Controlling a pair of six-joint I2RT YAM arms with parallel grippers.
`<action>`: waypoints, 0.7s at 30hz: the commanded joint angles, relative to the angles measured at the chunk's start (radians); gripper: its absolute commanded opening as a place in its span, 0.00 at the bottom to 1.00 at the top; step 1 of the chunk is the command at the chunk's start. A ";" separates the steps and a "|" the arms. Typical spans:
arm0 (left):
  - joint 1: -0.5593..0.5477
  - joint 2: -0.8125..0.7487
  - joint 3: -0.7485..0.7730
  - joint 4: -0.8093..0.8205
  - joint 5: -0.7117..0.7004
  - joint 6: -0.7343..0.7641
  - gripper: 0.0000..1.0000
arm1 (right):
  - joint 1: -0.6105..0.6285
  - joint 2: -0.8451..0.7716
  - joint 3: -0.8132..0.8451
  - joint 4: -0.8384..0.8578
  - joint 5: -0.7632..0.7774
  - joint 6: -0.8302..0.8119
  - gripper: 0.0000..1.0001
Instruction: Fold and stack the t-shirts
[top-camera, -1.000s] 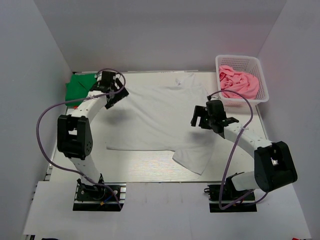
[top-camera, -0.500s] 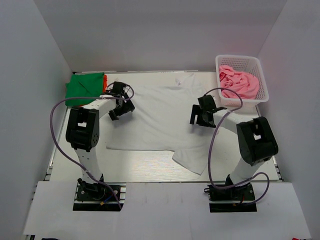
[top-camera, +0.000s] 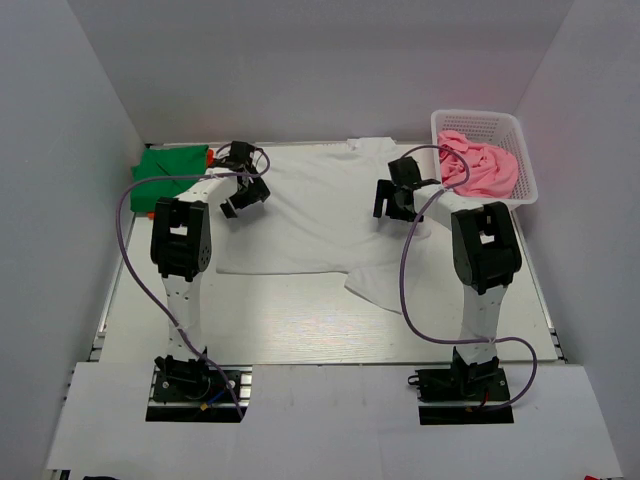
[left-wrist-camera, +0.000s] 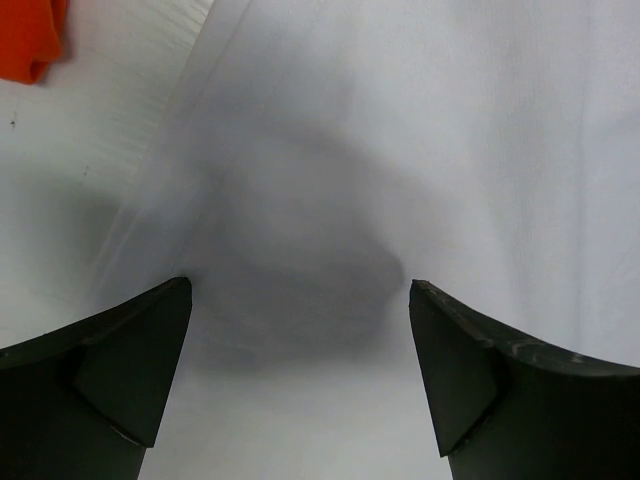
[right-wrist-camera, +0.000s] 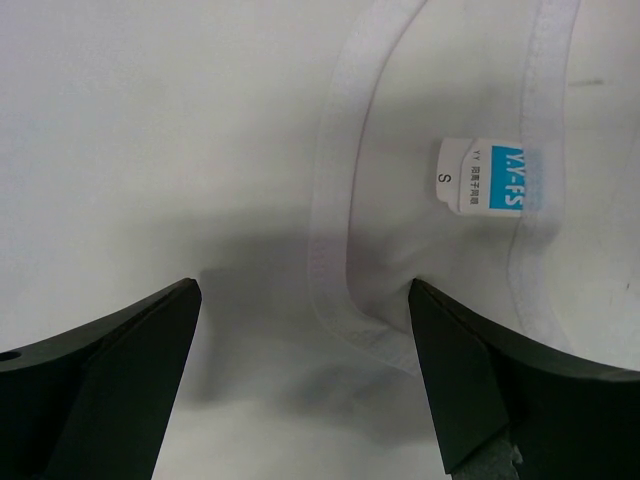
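The robot's right gripper will next go to the white t-shirt's near sleeve and close on that sleeve's nearest corner (top-camera: 397, 308), on the collar side.
A white t-shirt (top-camera: 320, 215) lies spread flat on the table, one sleeve sticking out at the near right. My left gripper (top-camera: 243, 193) is open and empty above the shirt's left edge; its wrist view shows white cloth (left-wrist-camera: 450, 150) between the jaws and an orange t-shirt (left-wrist-camera: 30, 35) at the top left. My right gripper (top-camera: 392, 200) is open and empty above the shirt's far right part; its wrist view shows the neck band (right-wrist-camera: 335, 200) and the blue neck label (right-wrist-camera: 492, 172) just ahead of my gripper (right-wrist-camera: 305, 300). A green t-shirt (top-camera: 165, 175) lies folded at the far left, with the orange t-shirt (top-camera: 208, 157) beside it.
A white lattice basket (top-camera: 480, 117) at the far right holds a crumpled pink t-shirt (top-camera: 480, 167). White walls close in the table on the left, back and right. Purple cables loop beside both arms.
Both arms have stretched out toward the far side. The right gripper moved away, staying near the collar. The left gripper stayed near the shirt's left edge. The shirt has moved toward the far side.
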 joint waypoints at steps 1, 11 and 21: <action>0.004 -0.046 0.046 -0.052 -0.019 0.026 1.00 | -0.008 -0.001 0.073 -0.058 -0.028 -0.060 0.90; -0.015 -0.555 -0.473 0.040 -0.095 -0.080 1.00 | 0.015 -0.493 -0.443 0.339 -0.266 0.000 0.90; 0.005 -0.798 -0.908 0.068 -0.118 -0.258 1.00 | 0.037 -0.835 -0.714 0.338 -0.296 0.051 0.90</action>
